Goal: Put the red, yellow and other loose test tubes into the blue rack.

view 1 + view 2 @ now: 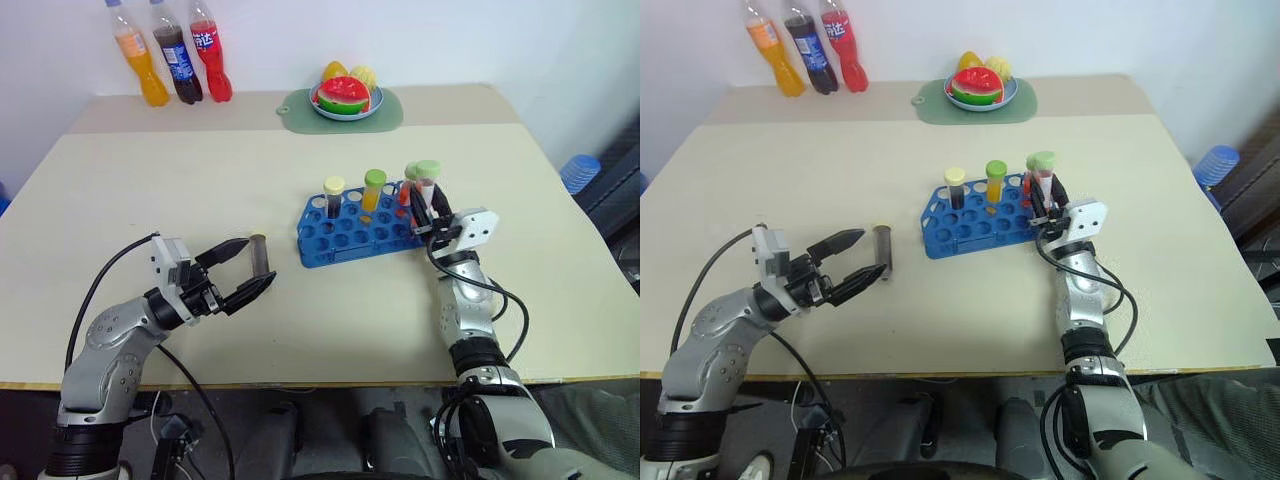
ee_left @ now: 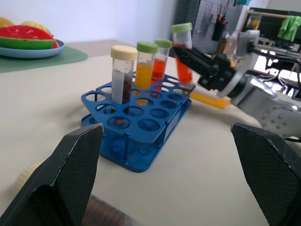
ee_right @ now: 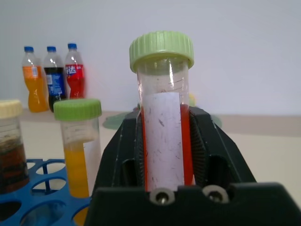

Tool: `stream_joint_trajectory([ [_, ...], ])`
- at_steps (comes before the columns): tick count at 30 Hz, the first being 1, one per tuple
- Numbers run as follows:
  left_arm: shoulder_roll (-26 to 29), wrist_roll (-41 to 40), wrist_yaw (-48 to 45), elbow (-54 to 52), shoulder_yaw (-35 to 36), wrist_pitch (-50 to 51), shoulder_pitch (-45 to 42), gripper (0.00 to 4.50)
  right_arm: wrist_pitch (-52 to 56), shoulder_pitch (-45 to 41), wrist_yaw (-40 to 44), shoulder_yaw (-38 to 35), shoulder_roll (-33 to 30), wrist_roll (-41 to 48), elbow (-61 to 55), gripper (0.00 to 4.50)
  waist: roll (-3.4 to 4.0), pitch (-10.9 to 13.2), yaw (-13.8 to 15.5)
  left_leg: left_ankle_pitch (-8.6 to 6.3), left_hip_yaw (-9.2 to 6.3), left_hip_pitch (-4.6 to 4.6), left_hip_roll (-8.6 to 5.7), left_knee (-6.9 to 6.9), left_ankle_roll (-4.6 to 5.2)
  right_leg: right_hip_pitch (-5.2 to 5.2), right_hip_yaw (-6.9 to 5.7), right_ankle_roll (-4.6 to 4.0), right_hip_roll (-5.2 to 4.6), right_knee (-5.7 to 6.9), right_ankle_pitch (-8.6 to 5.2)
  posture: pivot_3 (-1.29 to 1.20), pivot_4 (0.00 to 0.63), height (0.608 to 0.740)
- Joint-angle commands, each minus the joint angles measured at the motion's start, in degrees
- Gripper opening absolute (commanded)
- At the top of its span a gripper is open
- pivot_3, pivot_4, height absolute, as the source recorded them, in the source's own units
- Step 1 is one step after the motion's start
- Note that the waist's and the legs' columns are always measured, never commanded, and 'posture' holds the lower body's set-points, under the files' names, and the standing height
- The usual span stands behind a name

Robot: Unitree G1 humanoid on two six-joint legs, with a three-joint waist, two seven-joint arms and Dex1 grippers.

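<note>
My right gripper's red tube sits too high on the blue rack, so I need to open, take it from the rack's end [image 1: 419, 243] and seat it deeper.
The blue rack [image 1: 345, 240] stands mid-table holding a cream-capped dark tube [image 1: 333, 197], a green-capped yellow tube [image 1: 374, 190] and a green-capped red tube [image 1: 409, 186]. My right gripper [image 1: 428, 212] is shut on another green-capped red tube [image 3: 164, 132], upright at the rack's right end; whether its tip sits in a hole is hidden. A yellow tube [image 2: 211, 100] lies on the table just right of the rack. A dark loose tube [image 1: 260, 252] lies left of the rack, close in front of my left gripper [image 1: 258, 264], which is open and empty.
Three drink bottles [image 1: 180, 55] stand at the table's back left. A plate of fruit [image 1: 345, 98] on a green mat [image 1: 300, 108] sits at the back centre. A blue object [image 1: 580, 170] sits off the table's right edge.
</note>
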Motion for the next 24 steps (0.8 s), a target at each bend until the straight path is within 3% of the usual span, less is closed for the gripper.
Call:
stream_joint_trajectory([
  [1, -0.29, -0.62, -0.24, -1.18, -0.13, -0.21, -0.22, 4.50, -0.09, -1.32, -0.62, -0.34, 1.29, 0.14, 4.37, 0.79, -0.02, -0.01, -0.32, 0.00, 0.02, 0.01, 0.03, 0.00, 0.00, 0.00, 0.02, -0.03, 0.03, 0.00, 0.02, 0.00, 0.150, 0.740],
  [4, -0.63, -0.57, -0.03, -1.47, -0.21, -0.13, -0.08, 4.50, -1.00, -1.27, 1.15, -0.16, 1.62, 0.79, 4.81, 0.79, -0.02, -0.01, -0.93, 0.01, 0.04, 0.06, 0.07, 0.00, -0.01, 0.03, 0.06, -0.05, 0.07, 0.00, 0.03, 0.00, 0.150, 0.740],
  [8, -1.08, -0.48, 0.21, -1.70, -0.22, -0.11, 0.09, 4.50, -0.23, 1.81, 3.78, 0.87, 0.33, 0.81, 0.54, 2.72, -0.02, -0.01, -1.21, 0.00, 0.04, 0.10, 0.07, -0.06, -0.01, 0.05, 0.06, -0.05, 0.07, -0.01, 0.03, 0.00, 0.150, 0.740],
  [12, -1.52, -0.39, 0.31, -1.87, -0.24, -0.18, 0.41, 4.50, 6.38, 7.28, 3.01, 2.63, -3.38, -1.62, -11.71, 4.46, -0.06, -0.03, -0.50, 0.00, 0.03, 0.01, 0.05, -0.12, -0.01, -0.03, 0.11, -0.05, 0.06, -0.05, 0.02, 0.00, 0.150, 0.740],
  [20, -2.71, 0.22, 0.04, -1.03, -1.16, -0.69, 0.32, 4.50, 34.61, 21.14, 7.52, 2.30, -16.10, 4.30, -45.16, 4.46, 0.02, 0.02, 0.56, -0.01, 0.14, -0.15, 0.04, -0.13, 0.00, -0.31, 0.31, -0.04, 0.06, -0.03, 0.02, 0.00, 0.150, 0.740],
  [24, -3.03, 0.46, -0.27, -0.47, -1.92, -0.98, 0.00, 4.50, 52.71, 22.65, 7.16, -0.47, -22.24, 11.62, -56.04, 4.46, 0.00, 0.03, 0.47, -0.03, 0.15, -0.21, 0.05, -0.13, 0.02, -0.34, 0.32, -0.05, 0.01, -0.06, 0.01, 0.00, 0.150, 0.740],
])
